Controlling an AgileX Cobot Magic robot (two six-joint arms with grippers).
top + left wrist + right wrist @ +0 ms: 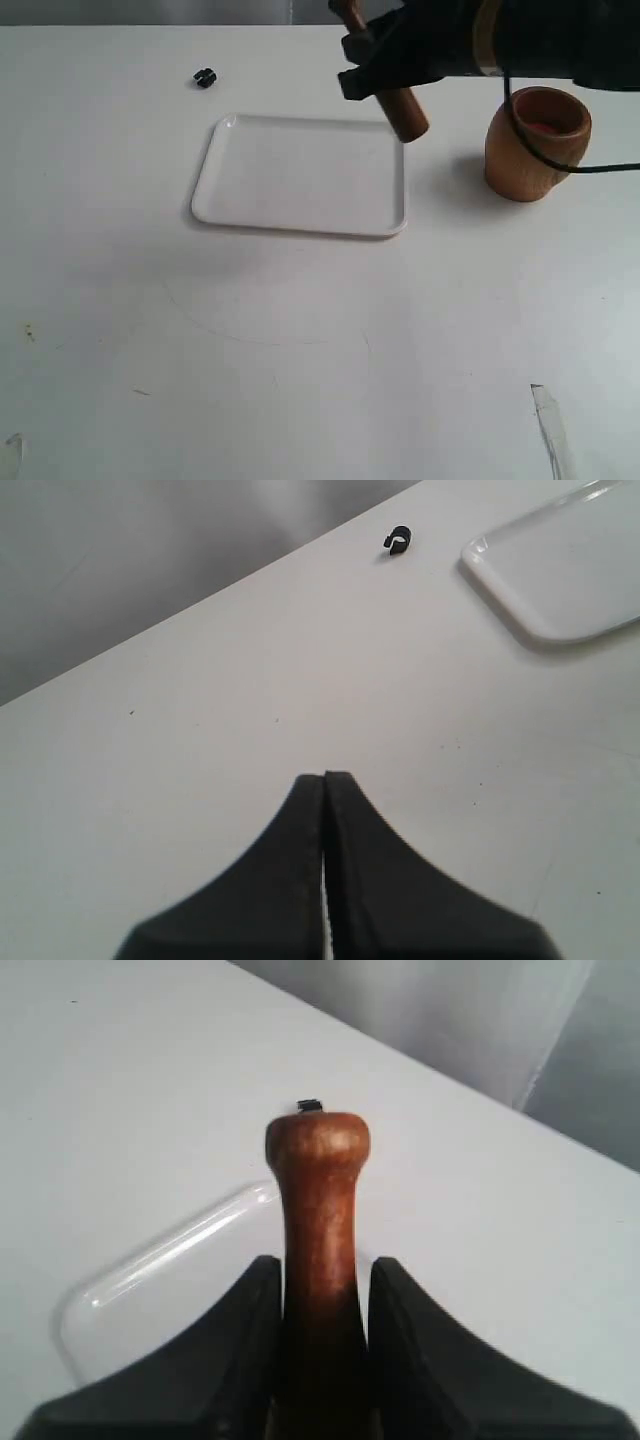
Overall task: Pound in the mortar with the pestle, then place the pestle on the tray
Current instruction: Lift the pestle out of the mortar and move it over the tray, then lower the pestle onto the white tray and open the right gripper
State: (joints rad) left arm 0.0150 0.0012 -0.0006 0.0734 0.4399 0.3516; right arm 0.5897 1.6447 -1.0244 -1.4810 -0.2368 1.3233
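Observation:
The reddish-brown pestle will go down in the middle of the white tray (pixel 309 173) from my right gripper.
My right gripper (pixel 372 68) is shut on the reddish-brown pestle (pixel 402 112), held tilted in the air over the far right corner of the white tray (pixel 300 190). Seen from the right wrist, the pestle's knob (pixel 318 1142) sticks out between the fingers (pixel 250 1300), with the tray's corner (pixel 150 1270) below. The brown wooden mortar (pixel 536 143) stands upright to the right of the tray, its reddish inside showing. My left gripper (pixel 325 777) is shut on nothing, above bare table; it does not show in the exterior view.
A small black clip (pixel 205 77) lies on the white table beyond the tray's far left corner, also seen as the clip (pixel 398 542) from the left wrist. A strip of clear tape (pixel 548 420) sits near the front right. A black cable (pixel 560 165) hangs across the mortar.

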